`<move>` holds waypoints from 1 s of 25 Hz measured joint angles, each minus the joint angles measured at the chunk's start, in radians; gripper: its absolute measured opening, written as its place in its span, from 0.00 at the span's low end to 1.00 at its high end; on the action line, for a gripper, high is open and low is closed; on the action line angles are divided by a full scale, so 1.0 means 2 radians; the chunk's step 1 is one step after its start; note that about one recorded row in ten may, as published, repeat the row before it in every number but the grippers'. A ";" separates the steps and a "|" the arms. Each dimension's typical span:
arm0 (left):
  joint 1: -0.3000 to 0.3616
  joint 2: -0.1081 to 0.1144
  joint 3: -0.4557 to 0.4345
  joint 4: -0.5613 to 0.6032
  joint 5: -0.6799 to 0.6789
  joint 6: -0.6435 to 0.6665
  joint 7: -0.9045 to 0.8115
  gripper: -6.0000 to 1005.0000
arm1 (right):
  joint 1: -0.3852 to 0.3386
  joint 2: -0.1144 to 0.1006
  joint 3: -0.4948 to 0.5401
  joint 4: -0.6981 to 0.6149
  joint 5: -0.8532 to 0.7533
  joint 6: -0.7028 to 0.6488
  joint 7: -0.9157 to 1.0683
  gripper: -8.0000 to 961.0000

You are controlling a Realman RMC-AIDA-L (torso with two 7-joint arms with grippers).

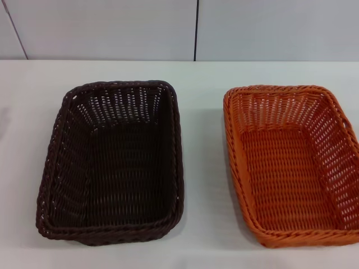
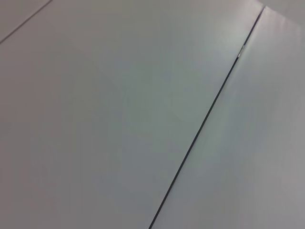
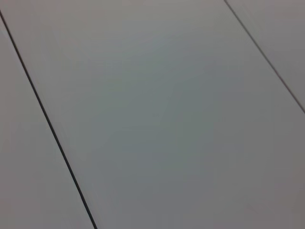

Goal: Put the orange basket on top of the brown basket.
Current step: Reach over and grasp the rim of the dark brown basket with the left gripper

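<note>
Next, my left gripper grips the brown basket at the middle of its long rim (image 1: 51, 152), on the side away from the orange basket.
The brown basket (image 1: 112, 162) sits empty on the white table (image 1: 202, 123), left of centre in the head view. The orange basket (image 1: 291, 162) sits empty on the table to its right, with a gap between them; its right side runs past the frame edge. Both stand upright and apart. Neither gripper shows in any view. Both wrist views show only plain pale panels with dark seams.
A pale panelled wall (image 1: 196, 28) with a dark vertical seam stands behind the table's far edge. Bare table shows between the baskets and behind them.
</note>
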 joint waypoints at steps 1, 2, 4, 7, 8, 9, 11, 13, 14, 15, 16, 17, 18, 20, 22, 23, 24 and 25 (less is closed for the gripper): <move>0.000 0.000 0.000 0.000 0.000 0.000 0.000 0.84 | 0.001 -0.001 0.000 -0.001 0.000 0.000 0.000 0.65; -0.003 -0.003 -0.003 -0.002 0.000 0.004 0.001 0.84 | 0.002 -0.002 0.000 -0.001 0.000 0.000 0.000 0.65; -0.006 -0.004 -0.003 -0.001 0.000 0.006 0.001 0.84 | 0.003 -0.002 0.001 -0.005 0.000 -0.001 0.000 0.65; -0.013 -0.005 -0.002 0.000 -0.001 0.005 -0.003 0.84 | 0.001 0.000 0.008 -0.014 0.004 -0.002 -0.001 0.65; -0.013 -0.005 -0.002 0.000 -0.001 0.005 -0.003 0.84 | 0.001 0.000 0.010 -0.015 0.007 -0.001 -0.001 0.65; -0.018 -0.006 0.000 0.000 -0.001 0.003 -0.005 0.84 | 0.000 0.000 0.011 -0.016 0.009 0.001 -0.001 0.65; -0.022 -0.006 0.000 0.003 -0.002 0.003 -0.004 0.84 | 0.000 0.000 0.011 -0.017 0.011 0.004 -0.006 0.65; -0.034 -0.007 0.000 0.012 -0.002 0.006 0.000 0.84 | -0.001 0.000 0.011 -0.018 0.012 0.003 -0.020 0.65; -0.034 -0.007 0.000 0.012 -0.002 0.006 0.000 0.84 | -0.001 0.000 0.011 -0.019 0.013 0.002 -0.029 0.65; -0.037 -0.007 0.001 0.013 -0.002 0.007 0.001 0.84 | -0.001 0.000 0.011 -0.019 0.013 0.002 -0.037 0.65; -0.037 -0.007 0.001 0.013 -0.002 0.007 0.001 0.84 | -0.001 0.000 0.011 -0.019 0.013 0.001 -0.042 0.65; -0.038 -0.007 0.002 0.013 -0.001 0.008 0.002 0.84 | 0.001 -0.001 0.011 -0.018 0.013 0.001 -0.051 0.65; -0.042 -0.006 0.002 0.013 0.001 0.015 0.002 0.84 | 0.001 -0.001 0.011 -0.018 0.013 0.001 -0.051 0.65; -0.044 -0.006 0.000 0.013 0.000 0.017 0.002 0.84 | 0.003 -0.002 0.011 -0.018 0.013 0.002 -0.052 0.65; -0.044 -0.006 0.000 0.013 0.000 0.017 0.002 0.84 | 0.006 -0.003 0.011 -0.018 0.013 0.006 -0.053 0.65; -0.044 -0.006 0.000 0.013 0.000 0.017 0.002 0.84 | 0.009 -0.004 0.012 -0.018 0.013 0.008 -0.053 0.65; -0.044 -0.007 -0.002 0.013 -0.001 0.017 0.003 0.84 | 0.009 -0.004 0.012 -0.018 0.013 0.008 -0.053 0.65; -0.044 -0.007 -0.002 0.013 -0.001 0.017 0.003 0.84 | 0.010 -0.004 0.012 -0.019 0.013 0.008 -0.053 0.65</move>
